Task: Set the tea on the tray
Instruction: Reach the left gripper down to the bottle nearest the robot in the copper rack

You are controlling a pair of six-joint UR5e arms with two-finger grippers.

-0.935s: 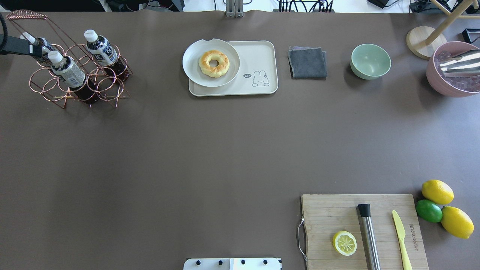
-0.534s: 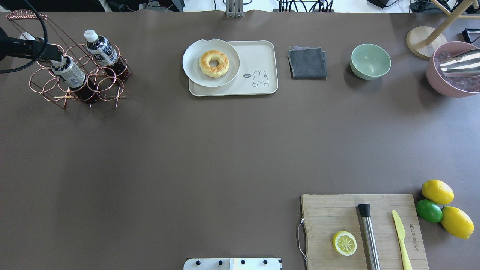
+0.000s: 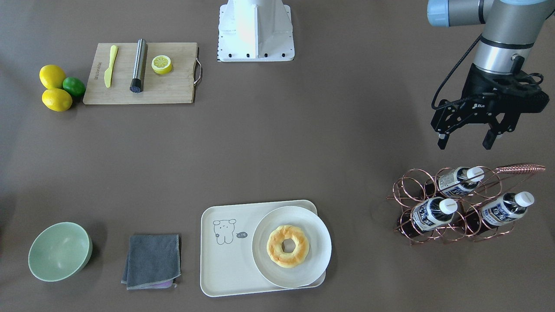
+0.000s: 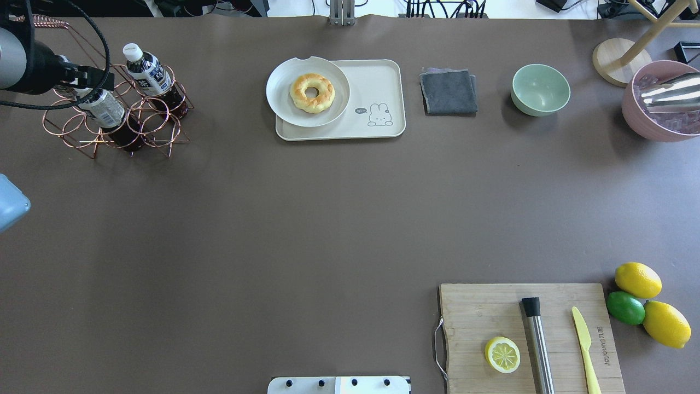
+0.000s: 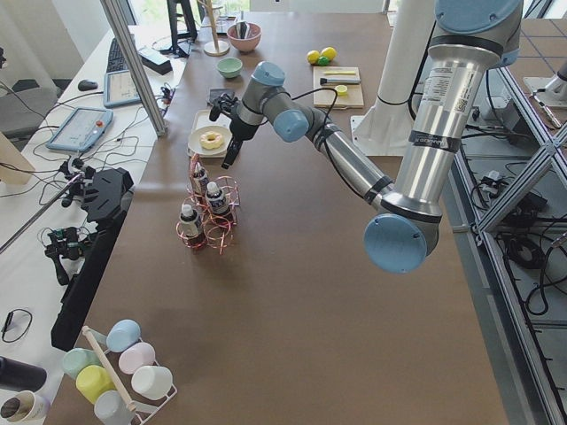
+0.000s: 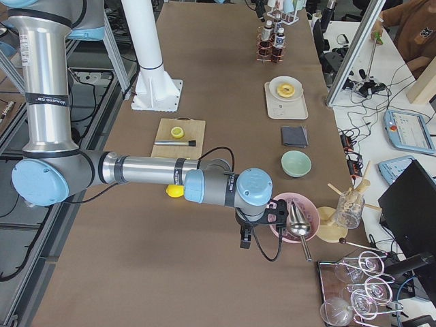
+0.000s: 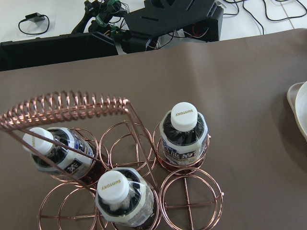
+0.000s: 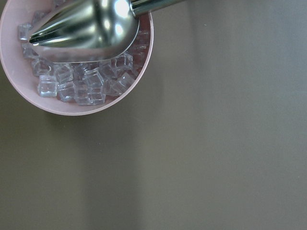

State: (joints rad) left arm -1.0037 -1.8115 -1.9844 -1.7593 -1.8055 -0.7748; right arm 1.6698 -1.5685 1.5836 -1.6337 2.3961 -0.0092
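Note:
Next, I move my left gripper to the tea bottle nearest it in the copper wire rack and close it on the bottle's neck [image 3: 465, 174] [image 7: 116, 205] below its cap.
Three tea bottles stand in a copper wire rack [image 3: 405, 197]: one [image 3: 459, 180] nearest my left gripper, two [image 3: 433, 212] [image 3: 505, 208] farther from the robot. In the left wrist view they show from above [image 7: 184, 134] [image 7: 120, 199] [image 7: 57, 151]. My left gripper [image 3: 465, 145] is open and empty, raised on the robot's side of the rack; overhead it [image 4: 82, 79] covers the left bottles. The cream tray [image 3: 225, 260] [image 4: 377, 87] holds a round plate [image 3: 321, 255] with a doughnut. My right gripper [image 6: 245, 238] shows only in the exterior right view; I cannot tell its state.
A grey cloth [image 4: 448, 90] and green bowl [image 4: 540, 88] lie right of the tray. A pink bowl of ice [image 4: 642, 126] with a metal scoop sits far right. A cutting board [image 4: 470, 328] with lemon half, steel muddler and knife is near the robot, with lemons and a lime beside it.
My left arm has moved in from the overhead view's left edge toward the rack and now covers the leftmost bottles. The bottles, rack and tray have not moved.

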